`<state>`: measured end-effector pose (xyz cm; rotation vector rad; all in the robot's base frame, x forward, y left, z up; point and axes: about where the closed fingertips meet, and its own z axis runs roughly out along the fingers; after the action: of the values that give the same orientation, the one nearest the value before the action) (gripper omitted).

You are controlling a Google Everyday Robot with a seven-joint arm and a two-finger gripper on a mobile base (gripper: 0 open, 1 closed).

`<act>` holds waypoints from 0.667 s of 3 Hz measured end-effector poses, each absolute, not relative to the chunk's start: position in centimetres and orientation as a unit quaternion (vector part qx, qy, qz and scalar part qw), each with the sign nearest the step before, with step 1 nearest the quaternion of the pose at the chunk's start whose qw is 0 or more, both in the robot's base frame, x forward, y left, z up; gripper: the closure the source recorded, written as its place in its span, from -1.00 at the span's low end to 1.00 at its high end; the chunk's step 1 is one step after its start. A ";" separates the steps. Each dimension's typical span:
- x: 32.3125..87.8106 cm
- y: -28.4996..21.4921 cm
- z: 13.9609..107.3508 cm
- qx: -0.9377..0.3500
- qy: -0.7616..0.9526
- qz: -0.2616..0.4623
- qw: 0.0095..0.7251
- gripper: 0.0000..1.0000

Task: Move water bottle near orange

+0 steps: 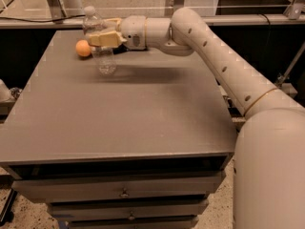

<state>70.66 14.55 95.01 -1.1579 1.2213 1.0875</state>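
Observation:
I should set the water bottle upright with my gripper on the grey table (103,67), beside the orange and near the far edge of the table.
The water bottle (101,51) is a clear ribbed plastic bottle with a white cap, upright at the far left of the grey table (119,113). My gripper (102,35) is shut on its upper part, tan fingers (106,37) wrapped across it, hiding the label band. The bottle's base is at or just above the table top; I cannot tell which. The orange (83,48) is a small round fruit resting on the table just left of the bottle, with no gap showing between them.
My white arm (224,61) reaches in from the right across the table's back half. A metal rail (214,19) runs behind the far edge. Drawers (124,192) sit below the front edge.

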 end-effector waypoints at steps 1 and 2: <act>71.7 14.4 95.0 -0.481 0.515 0.455 0.546 1.00; 72.8 14.7 95.1 -0.478 0.511 0.453 0.552 1.00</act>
<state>72.77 14.69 95.13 -1.1300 1.2093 1.0713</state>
